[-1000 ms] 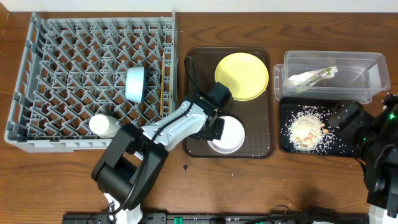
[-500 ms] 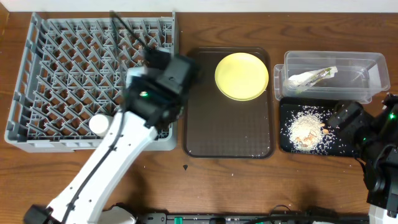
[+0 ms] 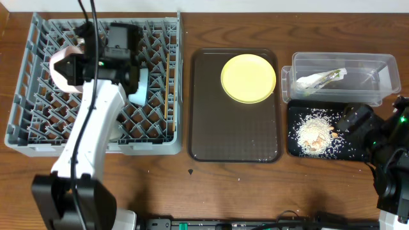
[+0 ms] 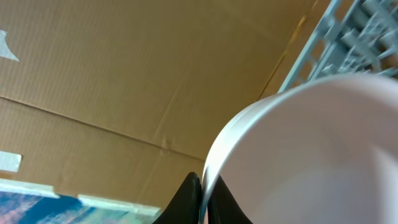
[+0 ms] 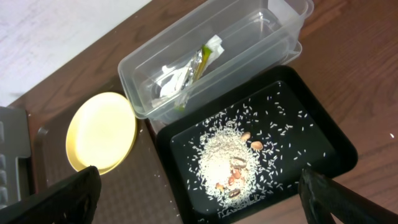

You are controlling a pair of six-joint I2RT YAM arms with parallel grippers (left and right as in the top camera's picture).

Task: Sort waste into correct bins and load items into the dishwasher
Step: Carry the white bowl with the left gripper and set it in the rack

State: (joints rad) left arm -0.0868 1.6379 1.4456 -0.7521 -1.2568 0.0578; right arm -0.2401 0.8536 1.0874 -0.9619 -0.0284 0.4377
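Observation:
Next, I let go of the white bowl with my left gripper in the grey rack's wires [image 3: 111,84], next to the light blue bowl. The white bowl is now tilted over the rack.
My left gripper [image 3: 77,56] is shut on the rim of the white bowl [image 3: 61,69] and holds it tilted over the far left part of the grey dish rack [image 3: 38,38]. In the left wrist view the fingers [image 4: 203,186] pinch the bowl rim [image 4: 298,155]. The light blue bowl [image 3: 140,88] and the chopsticks [image 3: 167,89] sit in the rack. The white cup is hidden. The yellow plate [image 3: 248,78] lies on the brown tray [image 3: 233,137]. My right gripper [image 5: 199,176] is open above the black tray [image 5: 329,149] of rice scraps [image 5: 227,162].
The clear tub [image 3: 377,70] behind the black tray [image 3: 291,145] holds the snack wrapper [image 3: 323,78] and white tissue [image 5: 168,78]. The left arm stretches over the rack's middle. The rack wall [image 4: 354,31] shows beside the bowl in the left wrist view.
The left arm lifted the white bowl off the brown tray and carried it left over the dish rack. The right arm has not moved.

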